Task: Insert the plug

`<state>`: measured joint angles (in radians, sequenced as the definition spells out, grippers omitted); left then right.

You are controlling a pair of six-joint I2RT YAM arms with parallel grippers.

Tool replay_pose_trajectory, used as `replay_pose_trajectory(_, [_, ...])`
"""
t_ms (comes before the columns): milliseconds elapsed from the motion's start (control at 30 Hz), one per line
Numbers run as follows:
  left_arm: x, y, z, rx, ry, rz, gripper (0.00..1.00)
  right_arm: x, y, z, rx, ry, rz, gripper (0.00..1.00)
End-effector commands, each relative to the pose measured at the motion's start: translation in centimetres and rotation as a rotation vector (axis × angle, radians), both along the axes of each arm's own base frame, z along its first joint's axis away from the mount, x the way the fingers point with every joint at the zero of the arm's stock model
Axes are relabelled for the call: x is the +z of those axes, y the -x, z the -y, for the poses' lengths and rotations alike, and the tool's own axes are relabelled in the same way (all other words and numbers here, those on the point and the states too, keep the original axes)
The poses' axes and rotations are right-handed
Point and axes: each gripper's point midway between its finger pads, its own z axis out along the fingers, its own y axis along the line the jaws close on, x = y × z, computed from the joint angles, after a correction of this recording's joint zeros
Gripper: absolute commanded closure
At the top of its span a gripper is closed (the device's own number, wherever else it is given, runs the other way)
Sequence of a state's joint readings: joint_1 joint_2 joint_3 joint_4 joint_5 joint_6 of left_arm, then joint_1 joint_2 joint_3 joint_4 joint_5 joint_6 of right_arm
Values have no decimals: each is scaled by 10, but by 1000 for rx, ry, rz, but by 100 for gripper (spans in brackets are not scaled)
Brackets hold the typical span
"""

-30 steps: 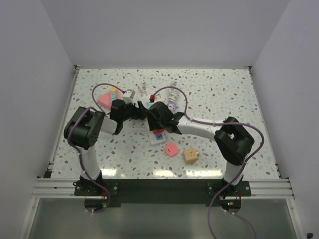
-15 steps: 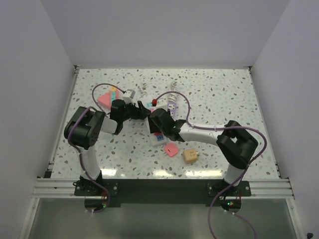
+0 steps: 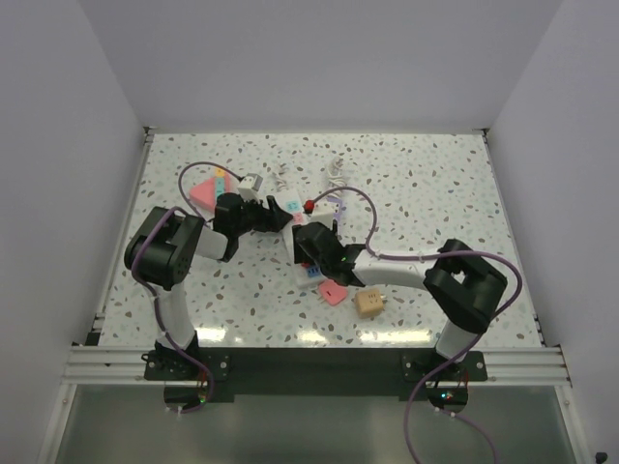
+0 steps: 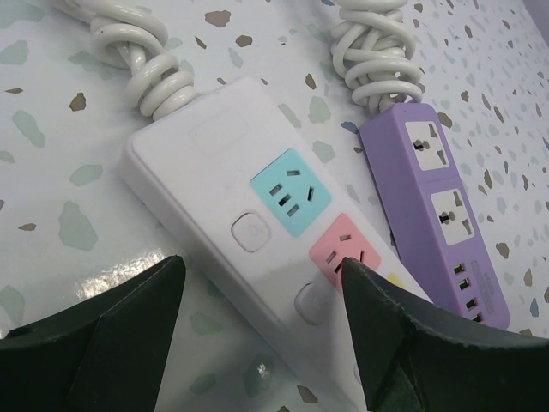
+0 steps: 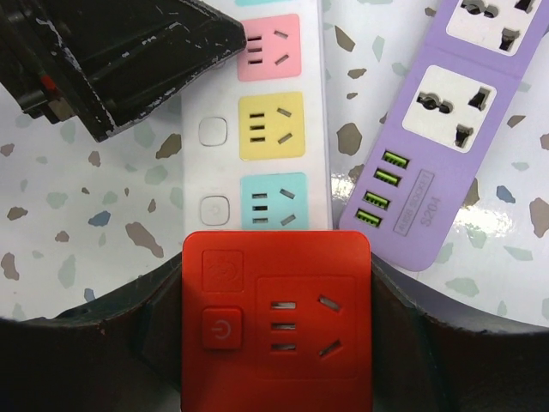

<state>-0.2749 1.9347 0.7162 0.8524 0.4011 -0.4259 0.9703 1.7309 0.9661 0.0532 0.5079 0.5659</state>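
I will use my right gripper to release the red plug on the white power strip, over bare table (image 3: 256,251) close to my left gripper. The plug now sits on the strip, towards its near end.
My right gripper (image 5: 276,339) is shut on a square red plug (image 5: 276,318), its socket face and power button turned up to the wrist camera. The plug sits on a white power strip (image 5: 268,129) with pink, yellow and teal sockets, towards the strip's near end. That white power strip (image 4: 223,172) lies under the tip of one black finger (image 4: 103,343) of my left gripper (image 4: 262,335). The left jaws stand open at its left edge, with table showing on the left side. In the top view the left gripper (image 3: 276,215) and right gripper (image 3: 311,253) meet over the strip (image 3: 310,275).
A purple power strip (image 4: 437,206) lies beside the white one, each with a coiled white cord (image 4: 373,51). On the table are a pink triangular block (image 3: 203,191), a pink square plug (image 3: 333,291) and a tan plug (image 3: 368,303). Side walls enclose the table.
The right arm has drawn back toward the near edge with the red plug, now on the strip towards its near end. The left jaws have narrowed a little beside the strip.
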Motion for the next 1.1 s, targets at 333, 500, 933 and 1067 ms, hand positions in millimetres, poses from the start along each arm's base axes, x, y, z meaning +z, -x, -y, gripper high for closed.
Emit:
replay_pose_trajectory(333, [-50,26,-9,-3,-53,-179,22,-94,61,75,-63,308,-234,100])
replay_pose_trajectory(500, [-44,27,-9,-4,-48,-166,22,-105,70,76,-67,336,-232,100])
replay_pose_trajectory(933, [-31,34,-10,-10,-42,-146,23,-121,98,81,-73,377,-180,100])
replay_pose_trajectory(1067, [-25,36,-9,-19,-32,-136,23,-126,106,85,-83,395,-163,100])
